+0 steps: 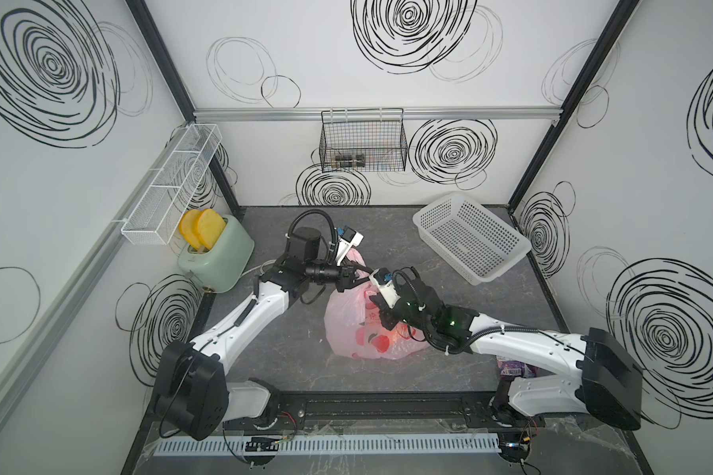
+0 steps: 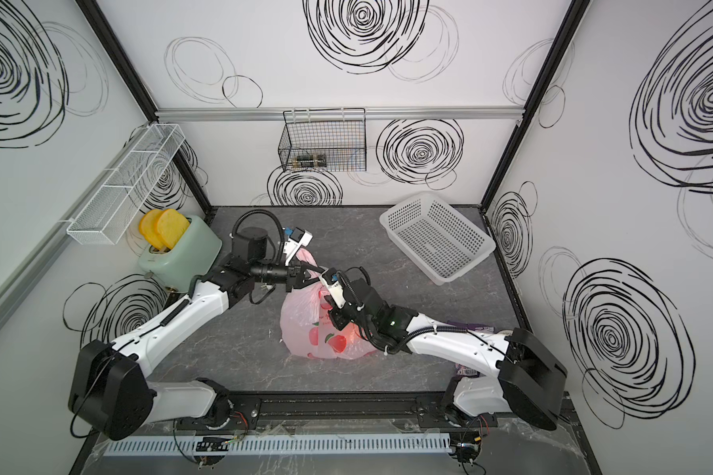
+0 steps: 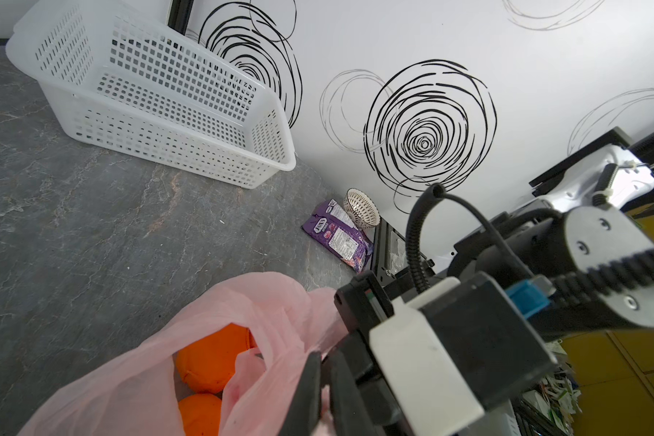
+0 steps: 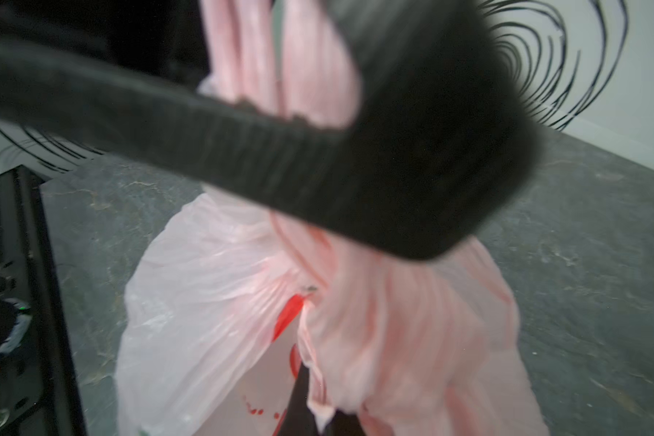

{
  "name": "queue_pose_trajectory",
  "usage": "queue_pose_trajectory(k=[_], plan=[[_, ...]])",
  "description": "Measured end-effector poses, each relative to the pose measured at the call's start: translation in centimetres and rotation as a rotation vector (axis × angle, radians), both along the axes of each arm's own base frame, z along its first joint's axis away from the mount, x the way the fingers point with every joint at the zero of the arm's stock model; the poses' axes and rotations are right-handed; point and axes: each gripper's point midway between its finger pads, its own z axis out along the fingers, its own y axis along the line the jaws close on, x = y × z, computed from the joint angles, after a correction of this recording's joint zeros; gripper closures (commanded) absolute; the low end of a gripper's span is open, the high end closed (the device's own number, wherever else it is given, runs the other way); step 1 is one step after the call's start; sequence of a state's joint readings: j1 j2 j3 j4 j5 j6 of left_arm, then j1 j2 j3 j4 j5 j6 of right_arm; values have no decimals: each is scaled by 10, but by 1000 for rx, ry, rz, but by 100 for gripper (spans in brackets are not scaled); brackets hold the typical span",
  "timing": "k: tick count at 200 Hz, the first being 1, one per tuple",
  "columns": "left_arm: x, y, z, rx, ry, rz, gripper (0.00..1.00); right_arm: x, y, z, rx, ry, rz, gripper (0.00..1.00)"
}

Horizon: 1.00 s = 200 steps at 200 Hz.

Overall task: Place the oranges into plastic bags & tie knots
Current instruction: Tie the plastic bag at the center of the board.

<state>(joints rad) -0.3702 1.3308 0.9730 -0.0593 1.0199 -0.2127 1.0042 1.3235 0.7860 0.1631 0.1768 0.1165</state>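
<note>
The twisted film (image 4: 320,69) hangs below the left gripper's closed fingers, so the robot should open them and have the left gripper take the film again lower, at the twist.
The pink plastic bag (image 1: 346,320) (image 2: 305,329) stands in the middle of the table in both top views. Two oranges (image 3: 212,358) (image 3: 199,413) show through its open mouth in the left wrist view. My left gripper (image 1: 364,272) (image 3: 325,396) is at the bag's far top, shut on a strip of pink handle film. My right gripper (image 1: 387,323) (image 4: 314,415) sits over the bag's right side, shut on another bunched handle end. In the right wrist view a left finger (image 4: 393,170) crosses in front of the handle strands (image 4: 265,56) and a twisted bunch of film (image 4: 299,256). No tied knot shows.
A white perforated basket (image 1: 470,238) leans at the back right. A green toaster (image 1: 217,255) with toast slices stands at the back left. A purple snack packet (image 3: 337,234) and a small bowl (image 3: 361,207) lie by the right wall. A black wire basket (image 1: 363,142) hangs on the back wall.
</note>
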Motion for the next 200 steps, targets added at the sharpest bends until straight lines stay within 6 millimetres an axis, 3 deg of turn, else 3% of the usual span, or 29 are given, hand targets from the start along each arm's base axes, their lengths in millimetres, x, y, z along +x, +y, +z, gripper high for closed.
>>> queue_pose_trajectory(k=[26, 68, 107, 141, 200], plan=[[0, 0, 1, -1, -3, 0, 84, 17, -4, 13, -2, -96, -70, 100], [3, 0, 2, 5, -17, 10, 50, 28, 3, 28, 19, -204, -73, 100], [7, 1, 7, 15, -50, 21, 34, 30, 5, 33, 48, -256, -70, 100], [13, 4, 6, 48, -82, 43, 26, 29, 5, 34, 63, -280, -65, 100], [24, 7, -10, 103, -97, 81, 34, 27, 6, 35, 80, -288, -54, 100]])
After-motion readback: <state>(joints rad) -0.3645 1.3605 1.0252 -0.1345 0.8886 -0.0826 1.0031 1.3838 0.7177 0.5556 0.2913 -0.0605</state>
